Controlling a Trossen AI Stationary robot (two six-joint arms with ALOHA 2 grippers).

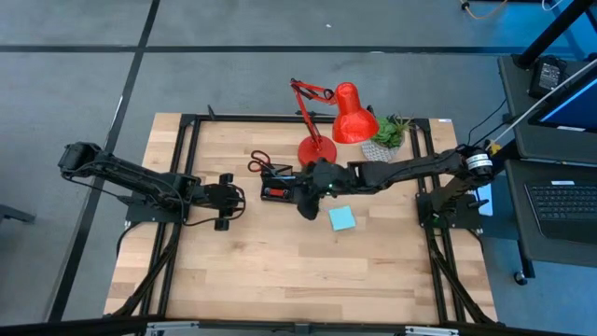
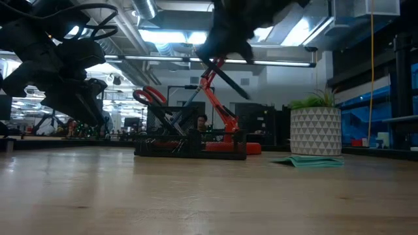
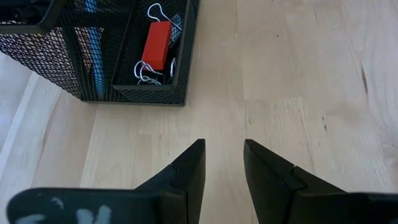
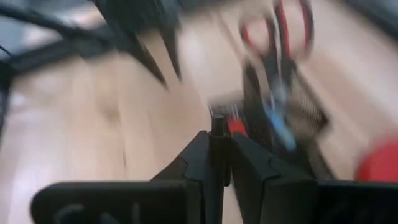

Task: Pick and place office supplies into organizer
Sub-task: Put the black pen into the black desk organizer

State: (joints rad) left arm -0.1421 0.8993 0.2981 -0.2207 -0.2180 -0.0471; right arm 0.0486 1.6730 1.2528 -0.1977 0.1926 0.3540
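Observation:
I need to use my right gripper to place the thin black pen in the organizer's mesh compartment (image 1: 281, 171) (image 4: 278, 107) next to the red-handled scissors. The pen is now held just beside the organizer.
The black mesh organizer (image 1: 277, 183) sits mid-table, also seen in the low view (image 2: 189, 147). Red-handled scissors (image 1: 258, 161) stand in it, handles up (image 4: 280, 31). A light-blue pen (image 4: 280, 127), a small red block (image 3: 155, 42) and clips (image 3: 144, 71) lie inside it. The cyan sticky-note pad (image 1: 342, 218) lies flat on the table to its right (image 2: 307, 160). My right gripper (image 1: 306, 203) hovers just right of the organizer, shut on a thin black pen (image 2: 232, 81). My left gripper (image 3: 222, 144) is open above bare wood left of the organizer (image 1: 227, 201). My right gripper (image 4: 217, 140) pinches the thin black pen between its two fingers, with the pen's end (image 4: 217, 124) standing out just past the fingertips. In the low view the pen is lifted clear of the table and slants down below the gripper, its lower end (image 2: 245, 95) in the air above the organizer.
A red desk lamp (image 1: 328, 121) stands behind the organizer with its round base (image 1: 315, 149) close to it. A potted plant (image 1: 392, 133) is at the far right. Bare wood lies along the near half of the table (image 1: 280, 271).

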